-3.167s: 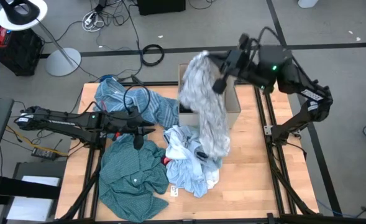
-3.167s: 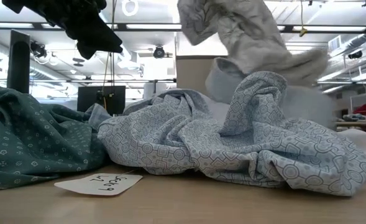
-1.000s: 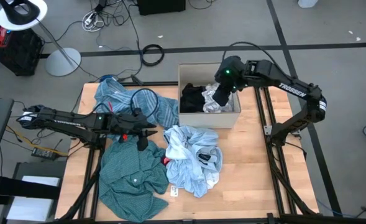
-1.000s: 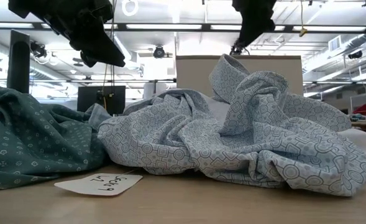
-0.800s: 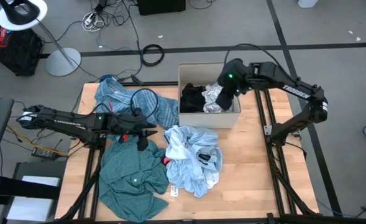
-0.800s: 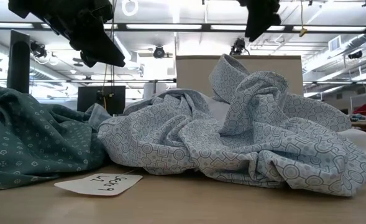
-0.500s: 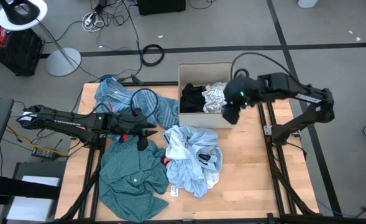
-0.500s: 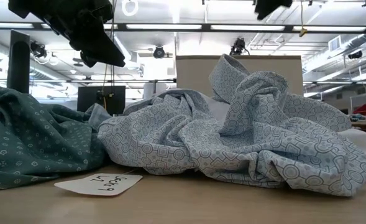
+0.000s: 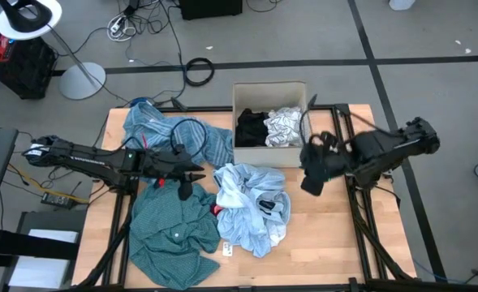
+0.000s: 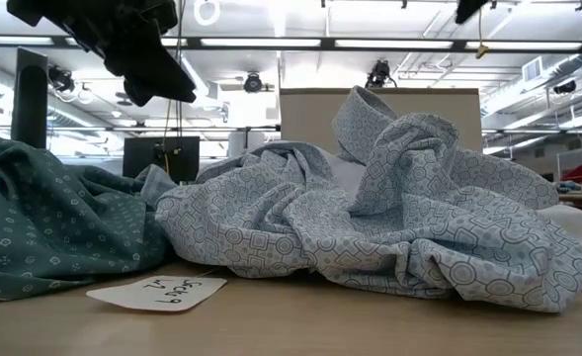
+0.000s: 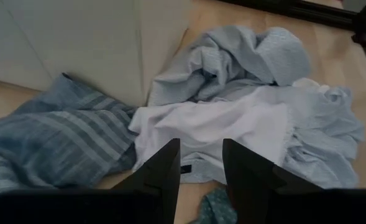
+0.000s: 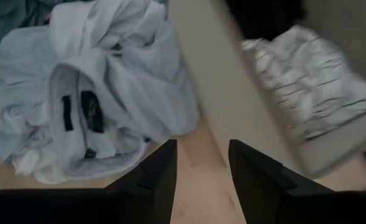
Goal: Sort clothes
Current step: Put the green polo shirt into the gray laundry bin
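Observation:
My left gripper goes to the teal shirt next. It should close on the middle of its buttoned front (image 9: 182, 221).
The pale blue shirt (image 9: 251, 203) lies crumpled at the table's middle, with the teal shirt (image 9: 174, 231) to its left and the blue striped cloth (image 9: 174, 134) at the far left. The black garment (image 9: 251, 128) and the white-grey patterned cloth (image 9: 284, 126) lie inside the cardboard box (image 9: 273, 88). My left gripper (image 11: 201, 174) hovers open above the pale blue shirt's left edge (image 11: 214, 124). My right gripper (image 12: 201, 180) hangs open and empty over bare table to the right of the pale blue shirt, just in front of the box's near right corner.
A small red piece (image 9: 216, 209) peeks out between the teal and pale blue shirts. A white paper tag (image 10: 157, 292) lies near the front edge. Bare wood shows to the right of the pale blue shirt (image 9: 320, 227). Metal frame rails (image 9: 354, 203) run along the table's right side.
My right gripper has swung out from above the box toward the table's near and right edges, no longer holding anything, and now hangs just in front of the box's near right corner. The white-grey patterned cloth has gone from my right gripper into the box.

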Controlling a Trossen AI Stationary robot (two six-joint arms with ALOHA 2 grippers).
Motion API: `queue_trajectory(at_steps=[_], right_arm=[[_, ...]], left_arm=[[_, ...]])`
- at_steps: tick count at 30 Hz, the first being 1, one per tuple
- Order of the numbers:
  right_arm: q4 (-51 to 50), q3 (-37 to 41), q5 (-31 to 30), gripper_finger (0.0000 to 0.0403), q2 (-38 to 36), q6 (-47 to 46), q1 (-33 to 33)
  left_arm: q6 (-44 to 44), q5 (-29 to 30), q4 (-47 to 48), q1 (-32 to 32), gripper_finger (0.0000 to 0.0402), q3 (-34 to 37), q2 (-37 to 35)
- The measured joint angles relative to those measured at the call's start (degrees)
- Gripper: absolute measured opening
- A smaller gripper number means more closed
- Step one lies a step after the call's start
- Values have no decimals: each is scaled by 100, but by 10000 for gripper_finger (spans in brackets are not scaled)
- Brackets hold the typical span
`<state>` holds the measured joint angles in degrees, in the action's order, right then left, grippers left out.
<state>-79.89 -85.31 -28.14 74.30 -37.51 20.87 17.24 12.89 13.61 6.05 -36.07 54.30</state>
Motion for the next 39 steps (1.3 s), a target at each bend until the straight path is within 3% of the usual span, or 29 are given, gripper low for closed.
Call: queue_trajectory(at_steps=[12,16,26,33,39], right_arm=[[758,1794,-360,144,-140,-1362,765],[1261,2134,-352,144,-140,-1442,913],[1768,2460,-485,144,-140,-1692,1092],[2022,2512,-653,144,-133,-1694,1090],[2096,2512,-673,144,-133,-1642,1101]], left_arm=[[922,-6,683,265,126,0,0],[1222,-382,942,369,126,0,0],[2807,-569,2516,975,126,0,0],[3902,-563,2711,1229,126,0,129],[4194,-581,2921,1402,126,0,838]])
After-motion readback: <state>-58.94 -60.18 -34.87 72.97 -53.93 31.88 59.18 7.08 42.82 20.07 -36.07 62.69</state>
